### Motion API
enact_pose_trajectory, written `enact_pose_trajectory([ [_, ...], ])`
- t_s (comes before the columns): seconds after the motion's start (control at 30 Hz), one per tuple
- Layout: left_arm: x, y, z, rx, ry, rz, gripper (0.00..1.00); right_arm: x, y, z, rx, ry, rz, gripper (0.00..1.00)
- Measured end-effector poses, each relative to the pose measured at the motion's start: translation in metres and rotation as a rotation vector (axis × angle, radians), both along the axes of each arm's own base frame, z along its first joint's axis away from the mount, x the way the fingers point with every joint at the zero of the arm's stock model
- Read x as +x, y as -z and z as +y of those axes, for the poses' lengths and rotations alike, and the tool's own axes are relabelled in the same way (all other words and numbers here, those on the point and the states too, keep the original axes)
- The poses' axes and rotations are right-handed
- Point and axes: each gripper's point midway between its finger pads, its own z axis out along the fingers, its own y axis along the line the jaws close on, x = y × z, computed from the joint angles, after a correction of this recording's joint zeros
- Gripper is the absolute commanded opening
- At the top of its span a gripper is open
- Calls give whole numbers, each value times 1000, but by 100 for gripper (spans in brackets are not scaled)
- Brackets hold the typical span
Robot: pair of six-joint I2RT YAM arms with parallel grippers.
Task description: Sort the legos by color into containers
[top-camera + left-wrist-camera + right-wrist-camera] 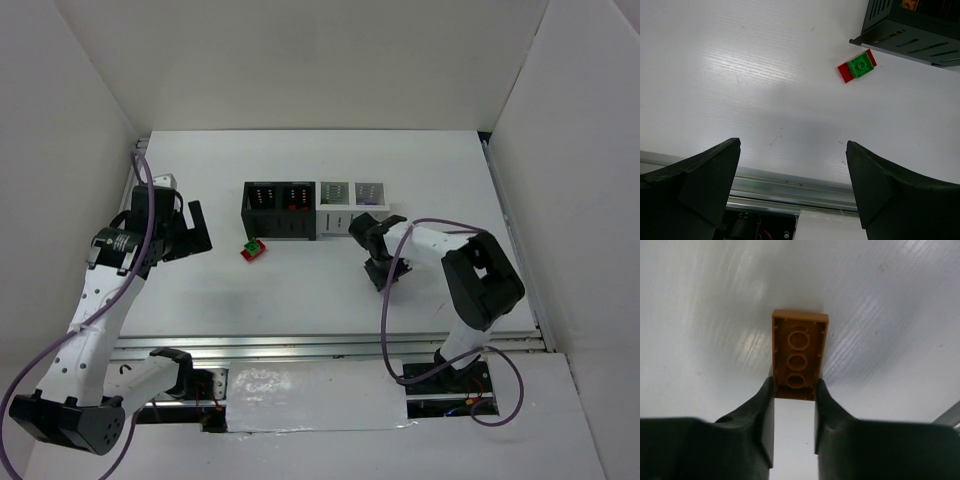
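The stacked lego pair in front of the black containers will be grabbed by my left gripper by the sides of the green lego (253, 246) (861, 64), above the red lego.
An orange lego (799, 352), a thin plate seen from its hollow underside, is pinched at its near end between my right gripper's (794, 385) fingers, just above the white table. In the top view the right gripper (388, 272) sits in front of the white containers (350, 205). A green lego stacked on a red lego (253, 249) lies on the table just in front of the black containers (280, 210). My left gripper (195, 230) is open to the left of that pair; its wrist view shows the green-on-red lego (858, 66) ahead, with nothing between the fingers.
The four containers stand in a row at mid-table, the black pair on the left (920, 25), the white pair on the right. Something red (293, 206) lies in the second black bin. A metal rail (330, 345) runs along the table's near edge. White walls enclose the sides.
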Motion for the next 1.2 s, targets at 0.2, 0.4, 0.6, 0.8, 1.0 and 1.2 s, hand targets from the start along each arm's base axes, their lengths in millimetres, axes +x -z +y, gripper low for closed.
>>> enact_pose_trajectory([
  [0.2, 3, 0, 0, 1, -2, -3, 100, -2, -10, 10, -32, -84, -13, 0],
  [0.4, 4, 2, 4, 20, -24, 4, 100, 32, -118, 121, 43, -432, -282, 0],
  [0.6, 5, 2, 6, 11, -53, -2, 100, 57, -247, 234, 236, -903, -608, 0],
  [0.8, 4, 1, 4, 4, -50, -5, 99, 136, -271, 308, 270, -1135, -748, 4],
  [1.0, -4, -4, 7, 6, -53, -19, 99, 149, -177, 276, 254, -1198, -502, 6],
  [1.2, -16, -1, 10, 9, -57, -22, 100, 159, -172, 275, 272, -1245, -502, 8],
])
